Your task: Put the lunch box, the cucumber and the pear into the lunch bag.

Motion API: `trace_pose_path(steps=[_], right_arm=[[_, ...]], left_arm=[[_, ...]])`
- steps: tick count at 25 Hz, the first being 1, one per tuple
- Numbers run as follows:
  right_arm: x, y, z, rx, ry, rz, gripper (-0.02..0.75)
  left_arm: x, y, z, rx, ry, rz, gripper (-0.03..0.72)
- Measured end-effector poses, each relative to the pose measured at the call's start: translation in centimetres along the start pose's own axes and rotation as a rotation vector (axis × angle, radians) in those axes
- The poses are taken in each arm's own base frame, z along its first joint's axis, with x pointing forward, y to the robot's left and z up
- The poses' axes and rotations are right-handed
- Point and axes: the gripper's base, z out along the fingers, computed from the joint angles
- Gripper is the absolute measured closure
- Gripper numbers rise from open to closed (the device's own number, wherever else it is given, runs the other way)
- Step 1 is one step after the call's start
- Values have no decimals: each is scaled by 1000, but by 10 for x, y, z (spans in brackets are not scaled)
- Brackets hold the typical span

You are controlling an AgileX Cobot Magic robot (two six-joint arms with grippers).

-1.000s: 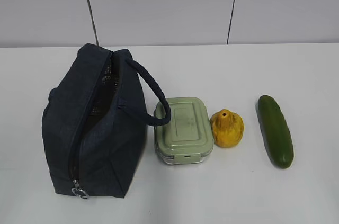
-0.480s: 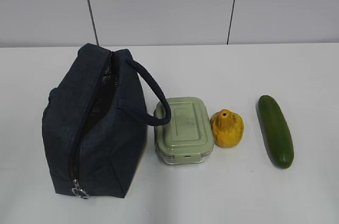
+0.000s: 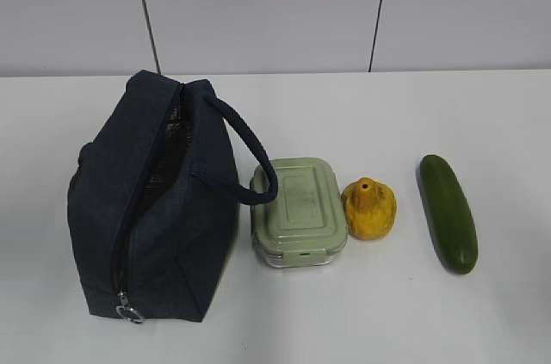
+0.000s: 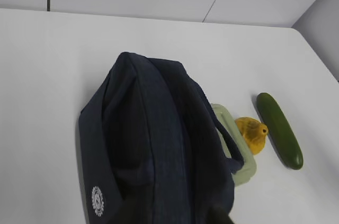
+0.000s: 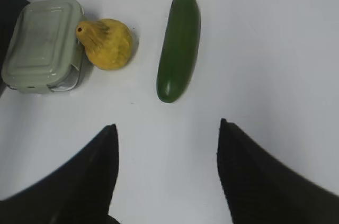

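Note:
My right gripper needs to grip the dark green cucumber on the far half (image 3: 442, 188) (image 5: 183, 23), just past the cucumber's middle.
The navy lunch bag (image 3: 155, 200) stands at the left, its zipper open along the top and the ring pull (image 3: 131, 313) at the near end. Its looped handle (image 3: 255, 157) droops over the left edge of the sage-green lunch box (image 3: 299, 209). To the right sit the yellow pear (image 3: 368, 207) and then the dark green cucumber (image 3: 448, 213). Neither gripper shows in the exterior view. My left gripper (image 4: 172, 213) hovers above the lunch bag (image 4: 153, 144), its dark tips apart and holding nothing. My right gripper (image 5: 167, 123) is open over bare table, short of the cucumber (image 5: 179, 46), the pear (image 5: 108, 44) and the lunch box (image 5: 45, 44).
Everything lies on a white table (image 3: 387, 114) with a grey panelled wall (image 3: 258, 11) behind. The table's right edge shows in the left wrist view (image 4: 318, 49).

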Motion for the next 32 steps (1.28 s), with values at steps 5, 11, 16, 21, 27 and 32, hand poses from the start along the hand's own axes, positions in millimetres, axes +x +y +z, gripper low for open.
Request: trace_pose_path(steps=[5,11,16,21,27,32], right_arm=[[-37,7,31,-53,96,55,276],[-75,9,98,-69,311,63,276],[-86,8,146,-72,443,67,276],[-94,5,178,-59,508,44,269],[-93,2,210,-51,590,39,200],[-88,0,223,-46,625,38,189]], left_arm=[[-28,11,31,42,57,17,447],[-38,29,71,78,168,52,434],[-37,32,90,98,224,50,431],[-33,28,105,132,288,61,362],[-30,23,110,143,318,61,315],[-28,29,113,86,345,47,312]])
